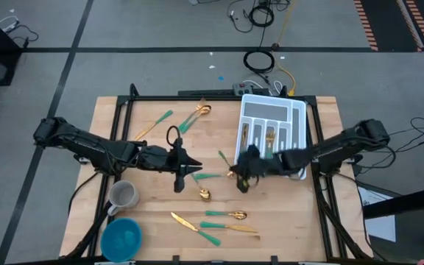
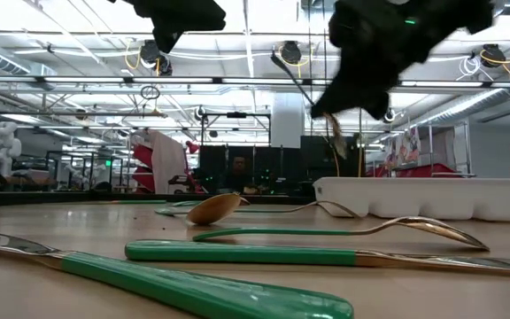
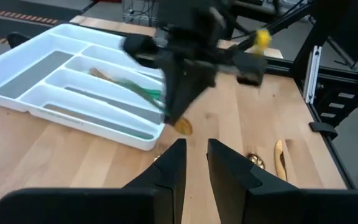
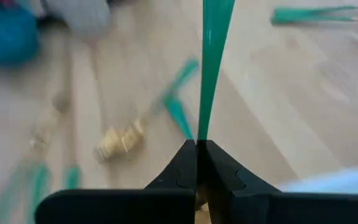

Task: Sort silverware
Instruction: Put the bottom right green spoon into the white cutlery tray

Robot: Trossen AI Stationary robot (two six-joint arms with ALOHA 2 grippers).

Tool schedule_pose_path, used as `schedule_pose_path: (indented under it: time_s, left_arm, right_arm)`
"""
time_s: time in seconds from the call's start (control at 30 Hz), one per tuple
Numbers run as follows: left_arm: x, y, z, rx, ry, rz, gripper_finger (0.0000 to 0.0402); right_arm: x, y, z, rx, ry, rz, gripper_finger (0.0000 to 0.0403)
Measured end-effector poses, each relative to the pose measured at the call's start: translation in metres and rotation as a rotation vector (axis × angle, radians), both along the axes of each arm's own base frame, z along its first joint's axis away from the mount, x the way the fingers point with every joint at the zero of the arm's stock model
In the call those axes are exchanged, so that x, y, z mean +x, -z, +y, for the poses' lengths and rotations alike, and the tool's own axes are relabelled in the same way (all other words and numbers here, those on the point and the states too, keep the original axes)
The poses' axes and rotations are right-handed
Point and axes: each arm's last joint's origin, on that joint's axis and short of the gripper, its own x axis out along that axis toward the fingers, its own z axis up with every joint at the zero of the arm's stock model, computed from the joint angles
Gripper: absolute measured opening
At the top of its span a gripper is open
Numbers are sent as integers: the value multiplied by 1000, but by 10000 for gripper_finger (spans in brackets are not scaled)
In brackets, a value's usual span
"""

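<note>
The robot's right gripper will set the teal-handled piece, now held in front of the white tray, down on the bare wood (image 1: 253,200) between the white tray and the front spoon.
My right gripper (image 1: 241,177) hangs over the table's middle, just in front of the white tray (image 1: 294,112), and is shut on one piece of silverware (image 4: 211,68) with a teal handle and a gold head (image 3: 182,126). Whether it is a spoon or a fork I cannot tell. My left gripper (image 1: 179,180) hovers to its left, fingers slightly open (image 3: 194,163), touching nothing. Other silverware lies flat on the wood: near the far edge (image 1: 197,114), mid-table (image 1: 208,176), and near the front (image 1: 227,216). Several pieces lie in the tray (image 1: 269,137). My right gripper pinches the piece between its two shut fingers at the lower end of the teal handle (image 4: 199,134), near the gold head. The fingers point down from above. The piece is lifted clear and tilted, handle slanting up (image 2: 286,69) and head hanging below (image 2: 335,133).
A grey mug (image 1: 124,195) and a blue bowl (image 1: 121,237) stand at the near left corner. The tray sits at the far right. A teal-handled piece of silverware lies between the two grippers, and bare wood along the left side. In the low view, knives (image 2: 237,252) lie close to the camera.
</note>
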Motion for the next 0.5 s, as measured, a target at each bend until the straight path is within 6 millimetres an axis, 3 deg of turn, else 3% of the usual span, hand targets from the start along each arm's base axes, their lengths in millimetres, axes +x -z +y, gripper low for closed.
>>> schedule_pose_path:
  time_s: [0.2, 0.4, 0.5]
  left_arm:
    - [0, 1, 0, 1, -1, 10, 73]
    - [-1, 2, 1, 9, -14, 21, 73]
    - [-1, 2, 1, 10, -15, 24, 73]
  right_arm:
    - [-7, 13, 37, -179, -50, 33, 0]
    - [-22, 38, 50, -247, 179, 101, 0]
    - [-33, 50, 55, -264, 211, 180, 0]
